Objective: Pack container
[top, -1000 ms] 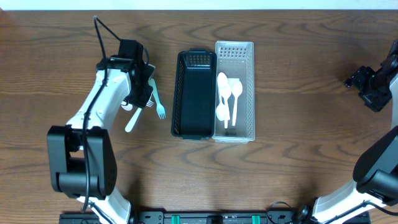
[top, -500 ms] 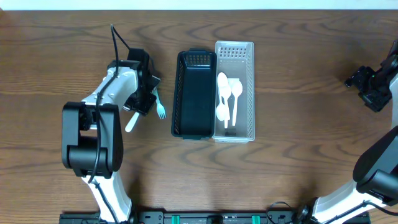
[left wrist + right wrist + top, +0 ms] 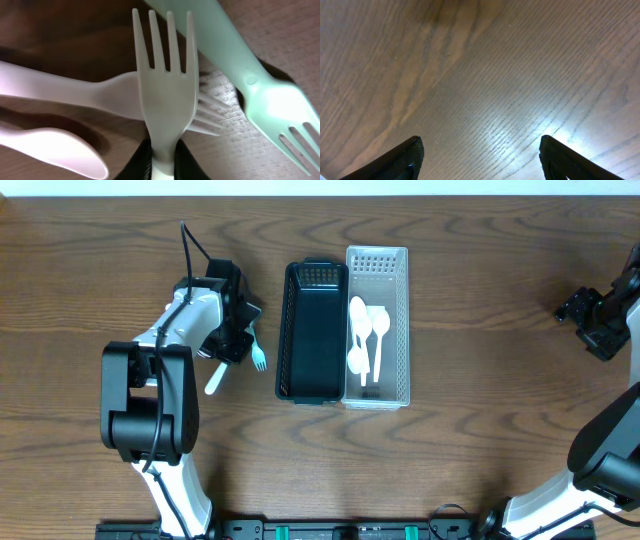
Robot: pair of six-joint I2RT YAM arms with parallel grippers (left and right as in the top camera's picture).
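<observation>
Next, my left gripper lets go of the white plastic fork from high above the empty black bin [image 3: 317, 347].
My left gripper [image 3: 233, 340] [image 3: 162, 162] is shut on the handle of a white plastic fork [image 3: 164, 95], just above the cutlery left of the bins. Under it lie another white fork [image 3: 75, 92], a white spoon [image 3: 55, 147] and a mint-green fork [image 3: 250, 80] [image 3: 255, 352]. A white handle [image 3: 213, 377] sticks out below the gripper. The black bin [image 3: 313, 332] holds nothing I can see. The white slotted bin [image 3: 378, 327] beside it holds four white spoons [image 3: 362, 335]. My right gripper [image 3: 600, 320] [image 3: 480, 165] is open and empty at the far right.
Brown wooden table [image 3: 480, 410]. The two bins stand side by side at the centre. The right wrist view shows only bare wood [image 3: 470, 75] between its fingers.
My left arm swung in and lowered the gripper onto the cutlery pile, then settled; the white handle shifted slightly. The right arm has not moved.
</observation>
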